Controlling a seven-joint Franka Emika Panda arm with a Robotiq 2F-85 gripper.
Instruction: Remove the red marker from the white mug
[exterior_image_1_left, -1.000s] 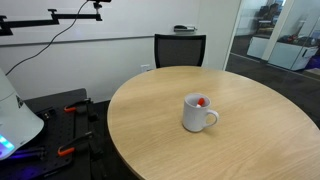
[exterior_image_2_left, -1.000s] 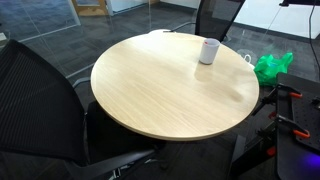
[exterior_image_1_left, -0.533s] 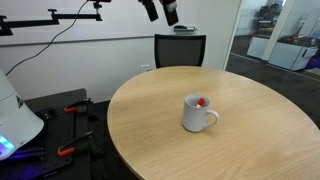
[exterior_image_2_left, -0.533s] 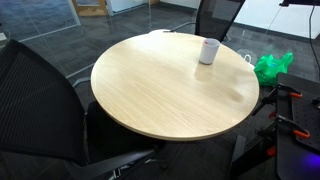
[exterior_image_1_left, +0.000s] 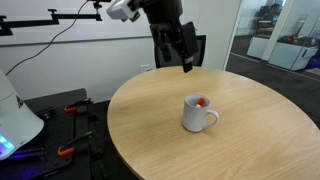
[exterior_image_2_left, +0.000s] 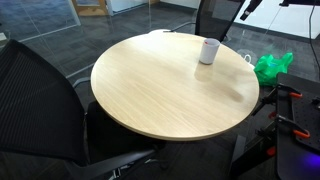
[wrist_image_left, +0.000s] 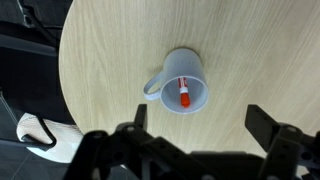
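The upper end of the red marker (exterior_image_1_left: 202, 102) (wrist_image_left: 185, 101) sits inside the white mug's opening, so my gripper should reach in and close on it.
The white mug (exterior_image_1_left: 198, 113) stands upright on the round wooden table (exterior_image_1_left: 150, 125); it also shows in the other exterior view (exterior_image_2_left: 208, 52). The red marker (wrist_image_left: 184, 93) stands inside the mug, its red end showing below the rim (exterior_image_1_left: 202, 101). In the wrist view the mug (wrist_image_left: 181, 85) lies straight below, handle to the left. My gripper (exterior_image_1_left: 178, 52) hangs high above the table's far side, behind the mug. Its fingers (wrist_image_left: 200, 122) are spread wide and hold nothing.
A black office chair (exterior_image_1_left: 180, 48) stands behind the table. Another dark mesh chair (exterior_image_2_left: 40, 100) is at the near side. A green bag (exterior_image_2_left: 271, 67) lies on the floor beside the table. Clamps lie on a black plate beside the table (exterior_image_1_left: 65, 110).
The arm has come down into an exterior view from the top edge, moving lower and toward the mug. The mug and marker have not moved.
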